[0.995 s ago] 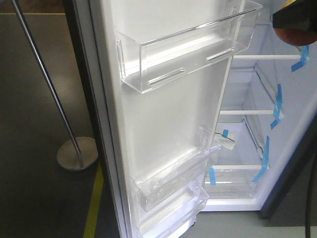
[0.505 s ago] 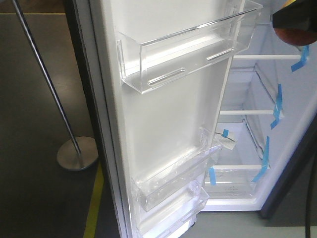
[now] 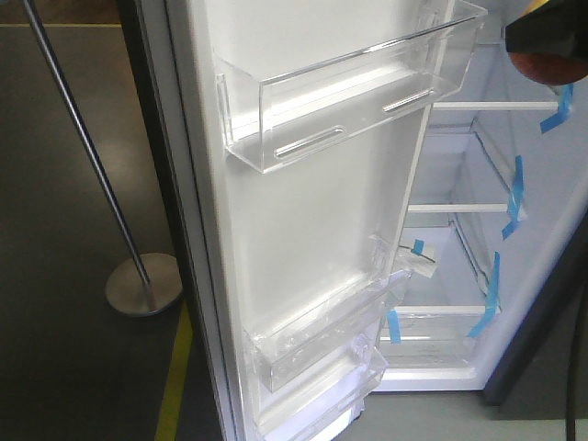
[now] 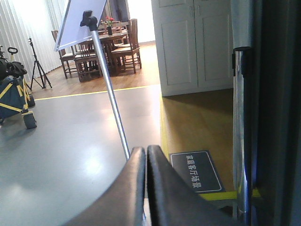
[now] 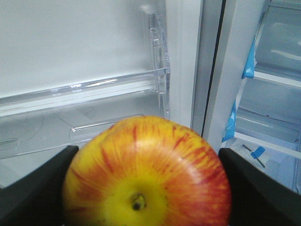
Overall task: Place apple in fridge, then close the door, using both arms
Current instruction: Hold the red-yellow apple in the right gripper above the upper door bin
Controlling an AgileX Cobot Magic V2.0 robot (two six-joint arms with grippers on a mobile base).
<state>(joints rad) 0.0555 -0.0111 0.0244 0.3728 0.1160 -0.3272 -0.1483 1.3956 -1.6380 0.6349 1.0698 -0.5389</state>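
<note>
The robot's right gripper needs to release the apple, now held in front of the open fridge, in the door's top clear bin (image 3: 381, 62) (image 5: 117, 92), toward the bin's end near the white shelves.
The apple (image 5: 148, 174), red streaked with yellow, fills the lower part of the right wrist view, and my right gripper (image 5: 149, 162) is shut on it with a black finger on each side. The front view shows the same gripper (image 3: 540, 41) at the top right with the apple (image 3: 544, 68) in it, to the right of the upper door bin. The door (image 3: 303, 211) stands wide open, its white lining and clear bins facing me. White shelves with blue tape (image 5: 275, 77) lie below and to the left of the apple. My left gripper (image 4: 146, 155) is shut on nothing, beside the door's dark outer face (image 4: 277, 113).
A metal pole on a round base (image 3: 142, 285) stands on the floor left of the door, by a yellow floor line (image 3: 175, 377). A dark floor mat (image 4: 195, 172) lies beyond my left gripper. A chrome bar (image 4: 242, 132) runs down the door's edge.
</note>
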